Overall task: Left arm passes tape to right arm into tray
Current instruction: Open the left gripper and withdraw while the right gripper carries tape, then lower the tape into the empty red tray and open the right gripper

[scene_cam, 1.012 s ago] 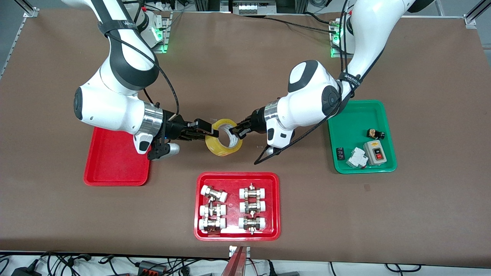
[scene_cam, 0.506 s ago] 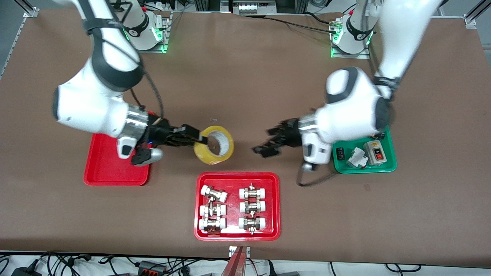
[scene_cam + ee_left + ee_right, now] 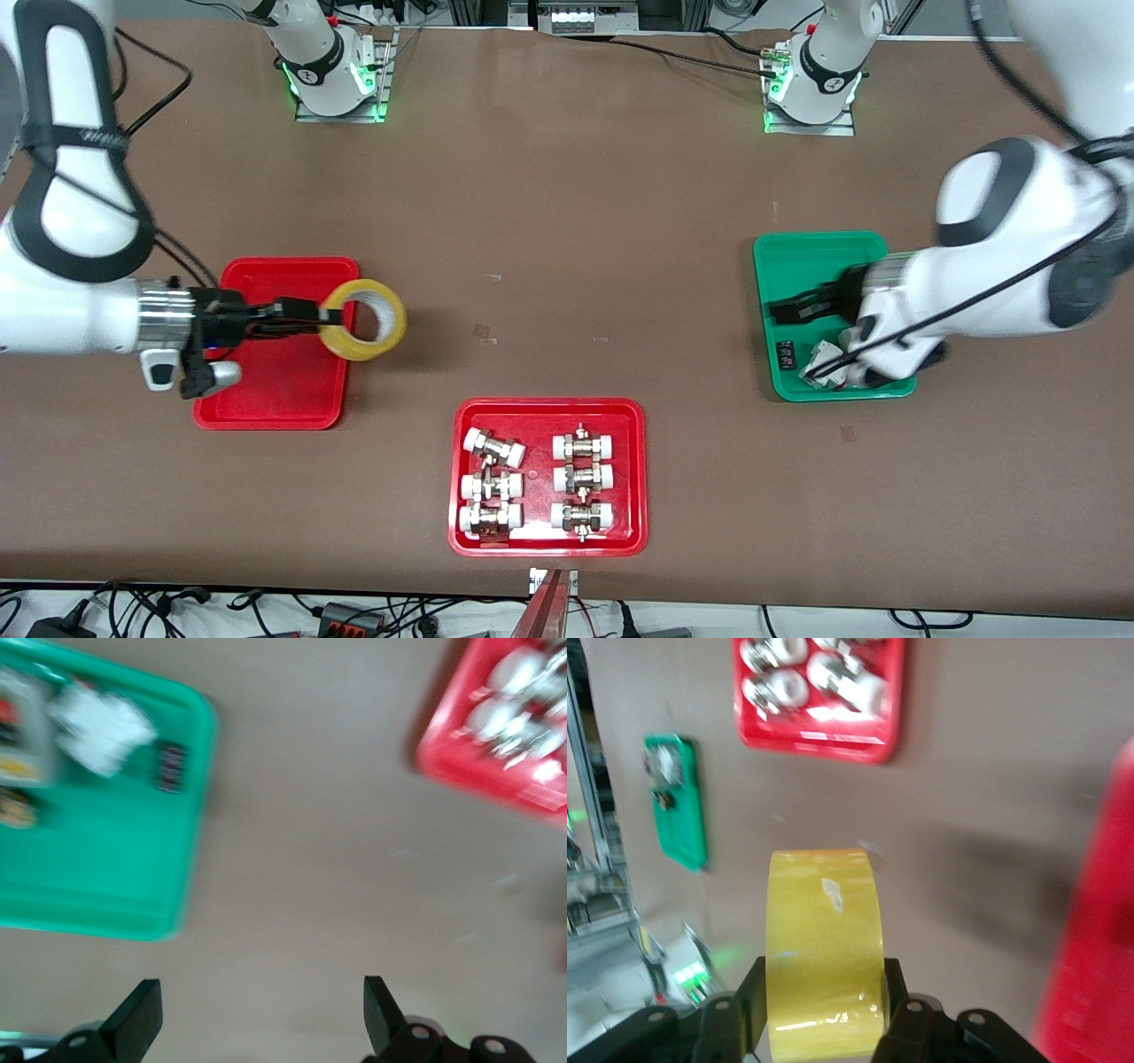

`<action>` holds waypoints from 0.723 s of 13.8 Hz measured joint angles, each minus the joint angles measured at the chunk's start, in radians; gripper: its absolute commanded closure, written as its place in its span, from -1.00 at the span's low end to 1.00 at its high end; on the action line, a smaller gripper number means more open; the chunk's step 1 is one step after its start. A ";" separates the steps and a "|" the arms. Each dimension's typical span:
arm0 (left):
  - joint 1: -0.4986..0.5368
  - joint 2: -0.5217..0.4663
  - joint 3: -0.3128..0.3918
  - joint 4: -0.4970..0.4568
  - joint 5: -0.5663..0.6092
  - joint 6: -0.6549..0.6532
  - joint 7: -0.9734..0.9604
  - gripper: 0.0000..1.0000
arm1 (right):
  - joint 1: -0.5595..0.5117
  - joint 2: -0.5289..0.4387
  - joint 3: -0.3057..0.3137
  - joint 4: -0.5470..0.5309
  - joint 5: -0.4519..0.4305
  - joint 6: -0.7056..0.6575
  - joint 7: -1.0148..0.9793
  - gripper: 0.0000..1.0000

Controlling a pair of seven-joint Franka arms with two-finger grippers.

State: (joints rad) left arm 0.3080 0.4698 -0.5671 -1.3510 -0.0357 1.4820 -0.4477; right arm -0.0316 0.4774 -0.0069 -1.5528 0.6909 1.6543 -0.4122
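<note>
The robot's right gripper should release the tape near the middle of the plain red tray (image 3: 276, 324).
The tape (image 3: 390, 330), a yellow roll with a whitish core, hangs in my right gripper (image 3: 331, 317), which is shut on its rim. The roll is held roughly flat in the air, its hole facing up, over the plain red tray's (image 3: 266, 394) edge that faces the middle of the table. In the right wrist view the tape (image 3: 824, 930) fills the gap between the fingers of the right gripper (image 3: 824, 997), with the tray's blurred rim (image 3: 1107, 948) beside it. My left gripper (image 3: 787, 310) is open and empty over the green tray (image 3: 819, 252). It also shows in the left wrist view (image 3: 259, 1014).
A red tray of metal fittings (image 3: 547, 540) sits nearest the front camera at the table's middle; it also shows in the wrist views (image 3: 496, 771) (image 3: 824, 742). The green tray (image 3: 97, 877) holds a switch box, a breaker and small parts.
The left gripper let go of the tape and drew back to over the green tray. The right arm carried the tape from the table's middle to over the plain red tray's edge.
</note>
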 measured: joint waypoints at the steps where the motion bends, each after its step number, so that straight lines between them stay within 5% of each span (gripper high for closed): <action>1: 0.049 -0.017 -0.001 0.000 0.062 -0.040 0.139 -1.00 | -0.042 0.014 -0.001 -0.024 -0.012 -0.020 -0.083 1.00; 5: 0.120 -0.097 -0.003 -0.027 0.176 -0.135 0.364 -1.00 | -0.181 0.089 -0.002 -0.089 -0.068 -0.038 -0.362 1.00; 9: 0.108 -0.260 -0.027 -0.264 0.181 0.021 0.364 -1.00 | -0.254 0.185 -0.002 -0.095 -0.106 -0.029 -0.544 1.00; 10: 0.108 -0.304 -0.028 -0.337 0.181 0.064 0.363 -1.00 | -0.262 0.208 -0.002 -0.095 -0.107 -0.016 -0.579 0.67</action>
State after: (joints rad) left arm 0.4160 0.1658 -0.5954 -1.6875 0.1450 1.5463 -0.0844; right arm -0.2934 0.6853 -0.0090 -1.6475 0.5844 1.6383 -0.9910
